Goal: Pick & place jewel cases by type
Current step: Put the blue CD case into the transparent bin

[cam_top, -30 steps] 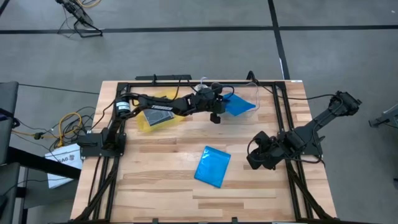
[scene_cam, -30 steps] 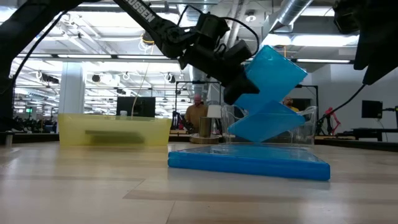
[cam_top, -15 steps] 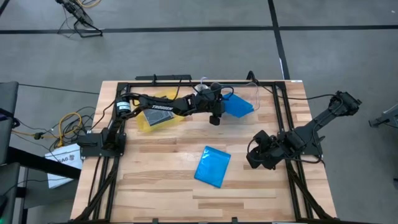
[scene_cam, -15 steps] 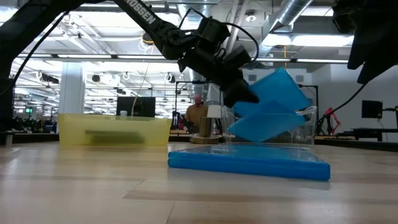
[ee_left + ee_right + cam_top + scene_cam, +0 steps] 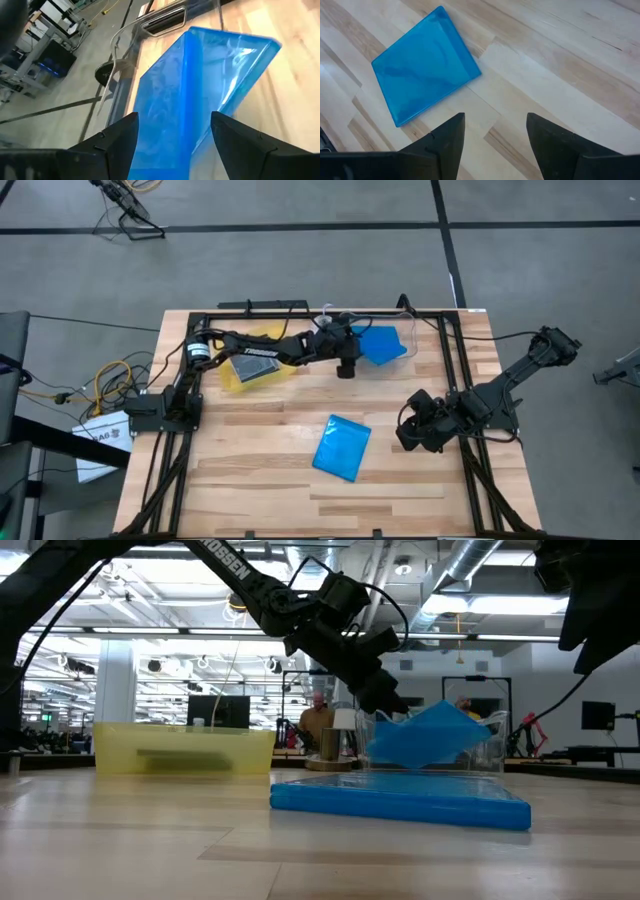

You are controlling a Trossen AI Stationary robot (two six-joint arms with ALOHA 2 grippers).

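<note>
Next, my left gripper needs to go to the blue jewel case on the table's middle and take hold of the case's far edge (image 5: 338,418).
Two blue jewel cases (image 5: 382,343) lie tilted in the clear plastic tub (image 5: 492,748) at the table's far side, the upper one (image 5: 432,722) resting on the lower. My left gripper (image 5: 172,135) hovers open just above them, a finger on either side of the upper case's edge (image 5: 187,95), touching nothing that I can see. A third blue jewel case (image 5: 341,446) lies flat on the table's middle. My right gripper (image 5: 492,135) waits open above the table, to the right of that case (image 5: 422,67).
A yellow tray (image 5: 255,362) stands at the far left, under my left arm. A black frame (image 5: 440,320) runs round the table's edges. Bare wood lies along the near side (image 5: 250,480). A person shows in the room behind (image 5: 318,725).
My left gripper has opened and let go of the blue case it held tilted above the tub. The case has dropped and tipped flatter, and now rests on the other blue case in the tub. The gripper has stayed almost in place.
</note>
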